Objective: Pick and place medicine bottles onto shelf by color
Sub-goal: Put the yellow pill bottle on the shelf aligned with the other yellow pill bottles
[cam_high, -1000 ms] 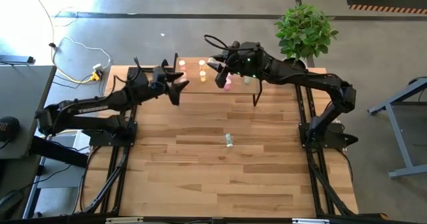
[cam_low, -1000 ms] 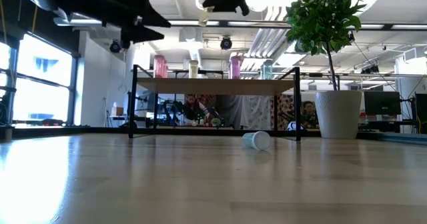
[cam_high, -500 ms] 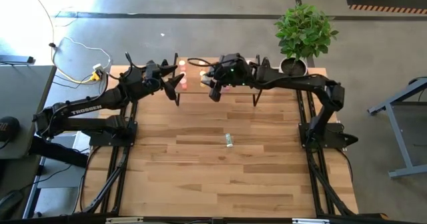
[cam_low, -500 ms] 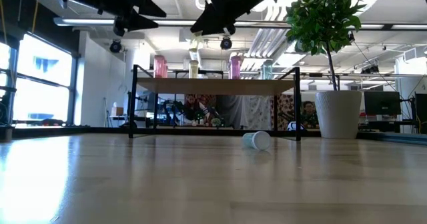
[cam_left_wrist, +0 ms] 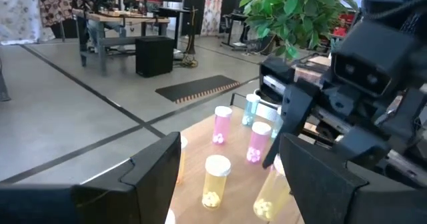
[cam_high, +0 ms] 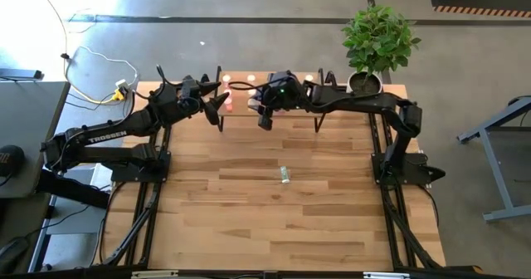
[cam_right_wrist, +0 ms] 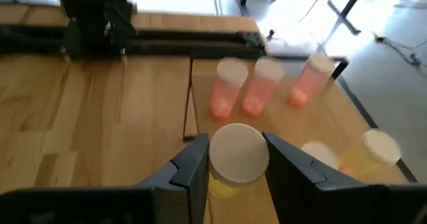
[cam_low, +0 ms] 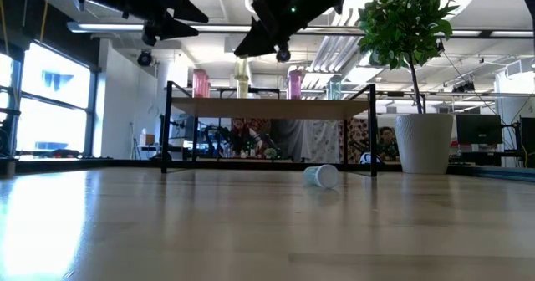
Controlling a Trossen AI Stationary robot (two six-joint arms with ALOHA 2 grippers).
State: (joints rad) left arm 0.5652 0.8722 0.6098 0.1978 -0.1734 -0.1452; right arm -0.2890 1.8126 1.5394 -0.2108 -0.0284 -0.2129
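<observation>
Next, my right gripper releases the yellow bottle near the shelf's front edge [cam_high: 252,105] [cam_right_wrist: 232,189], so that it stands in line with the other yellow bottles. The held bottle is now above the shelf.
My right gripper [cam_high: 265,119] [cam_right_wrist: 233,161] is shut on a yellow medicine bottle [cam_right_wrist: 233,151] with a pale cap, above the left part of the shelf [cam_low: 267,108] [cam_right_wrist: 283,127]. Red-orange bottles [cam_right_wrist: 230,87], pink bottles [cam_left_wrist: 222,124] and yellow bottles [cam_left_wrist: 215,181] stand upright on the shelf board. A pale green bottle [cam_high: 284,174] [cam_low: 322,176] lies on its side on the table, nearer than the shelf. My left gripper [cam_high: 222,103] [cam_left_wrist: 230,164] hangs open at the shelf's left end, level, holding nothing. My right gripper pinches the yellow bottle between its two fingers, on the sides just below the cap [cam_right_wrist: 217,183]. The fingers slant down from the table's right side. The bottle [cam_low: 242,70] hangs below the fingertips, roughly upright, cap up, clear of the shelf board.
A white pot with a green plant [cam_high: 377,38] [cam_low: 426,143] stands at the table's far right corner beside the shelf. The wooden table [cam_high: 274,221] spreads out nearer than the shelf. People and workbenches show in the room beyond.
My right gripper, carrying the yellow bottle, has come down and moved toward the table's left, over the shelf's left part, tipping downward as it went. My left gripper has risen slightly and then kept still, open throughout.
</observation>
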